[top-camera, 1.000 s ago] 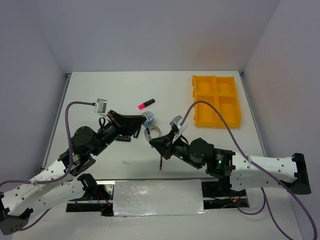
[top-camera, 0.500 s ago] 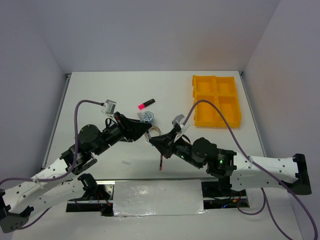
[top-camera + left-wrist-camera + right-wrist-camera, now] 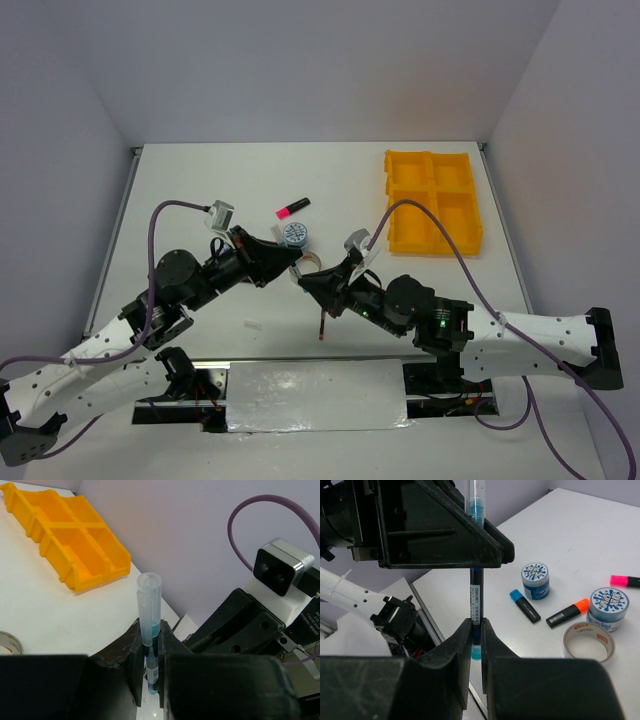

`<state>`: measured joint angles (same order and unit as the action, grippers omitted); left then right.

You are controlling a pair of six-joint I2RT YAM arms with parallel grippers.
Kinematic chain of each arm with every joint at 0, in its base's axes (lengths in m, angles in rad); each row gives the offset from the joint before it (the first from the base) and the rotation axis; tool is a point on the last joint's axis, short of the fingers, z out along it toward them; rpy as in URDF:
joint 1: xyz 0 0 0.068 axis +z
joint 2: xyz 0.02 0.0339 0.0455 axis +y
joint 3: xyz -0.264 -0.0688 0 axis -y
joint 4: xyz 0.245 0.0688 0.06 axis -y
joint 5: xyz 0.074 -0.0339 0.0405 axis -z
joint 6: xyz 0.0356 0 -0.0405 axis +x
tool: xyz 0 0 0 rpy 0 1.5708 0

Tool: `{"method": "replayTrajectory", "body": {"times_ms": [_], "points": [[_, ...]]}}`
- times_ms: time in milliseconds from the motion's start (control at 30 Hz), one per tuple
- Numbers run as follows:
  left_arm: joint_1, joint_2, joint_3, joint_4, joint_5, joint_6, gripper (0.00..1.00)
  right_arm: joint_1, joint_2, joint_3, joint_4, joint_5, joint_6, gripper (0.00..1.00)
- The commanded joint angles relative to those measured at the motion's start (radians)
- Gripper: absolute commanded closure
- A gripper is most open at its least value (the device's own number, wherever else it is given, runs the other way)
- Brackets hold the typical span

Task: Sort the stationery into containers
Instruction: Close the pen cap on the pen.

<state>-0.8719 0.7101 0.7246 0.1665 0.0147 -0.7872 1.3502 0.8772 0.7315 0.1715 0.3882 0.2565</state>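
My right gripper is pinching the blue pen near its lower end, so it should open and grab the pen's body higher up [image 3: 475,599] while my left gripper holds the pen.
A blue pen [image 3: 476,597] with a clear cap [image 3: 149,605] is gripped at both ends. My left gripper [image 3: 150,635] is shut on its cap end. My right gripper [image 3: 476,632] is shut on its barrel end. The two grippers meet at mid table, left [image 3: 288,264] and right [image 3: 306,281]. On the table lie a blue highlighter [image 3: 525,605], an orange highlighter [image 3: 567,612], a pink highlighter [image 3: 292,208], two blue-white jars [image 3: 535,579] [image 3: 609,606] and a beige tape ring [image 3: 589,641]. The yellow tray [image 3: 431,203] stands at the far right.
A thin red pen [image 3: 323,326] lies on the table under the right arm near the front edge. The tray also shows in the left wrist view [image 3: 75,535], its compartments empty as far as visible. Grey walls enclose the table on three sides.
My left gripper has moved right to meet the right gripper and now grips the pen's cap end. The right arm has barely moved.
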Motion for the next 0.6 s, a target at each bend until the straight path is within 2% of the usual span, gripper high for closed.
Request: {"method": "replayTrajectory", "body": {"times_ms": [0, 33, 67, 133, 167, 200, 333, 367, 567], "points": [[-0.004, 0.005, 0.016, 0.036, 0.057, 0.032, 0.96, -0.002, -0.020, 0.042, 0.083, -0.009, 0.003, 1.00], [-0.004, 0.006, 0.018, 0.037, 0.063, 0.035, 0.97, -0.002, -0.018, 0.042, 0.083, -0.012, 0.004, 1.00], [-0.006, 0.009, 0.021, 0.039, 0.073, 0.039, 1.00, -0.002, -0.017, 0.042, 0.085, -0.032, 0.004, 0.96], [-0.006, 0.011, 0.025, 0.044, 0.103, 0.049, 1.00, -0.002, -0.014, 0.043, 0.082, -0.049, 0.001, 0.82], [-0.006, 0.012, 0.026, 0.053, 0.117, 0.055, 1.00, -0.002, -0.012, 0.043, 0.083, -0.069, -0.002, 0.71], [-0.006, 0.012, 0.029, 0.056, 0.132, 0.063, 1.00, -0.002, -0.007, 0.048, 0.077, -0.075, -0.003, 0.67], [-0.009, 0.025, 0.039, 0.071, 0.208, 0.080, 1.00, -0.002, 0.008, 0.063, 0.062, -0.091, -0.011, 0.64], [-0.012, 0.026, 0.041, 0.071, 0.221, 0.082, 1.00, -0.002, 0.009, 0.066, 0.062, -0.100, -0.011, 0.60], [-0.016, 0.019, 0.039, 0.077, 0.229, 0.092, 1.00, -0.003, 0.040, 0.094, 0.028, -0.112, -0.011, 0.57]]}}
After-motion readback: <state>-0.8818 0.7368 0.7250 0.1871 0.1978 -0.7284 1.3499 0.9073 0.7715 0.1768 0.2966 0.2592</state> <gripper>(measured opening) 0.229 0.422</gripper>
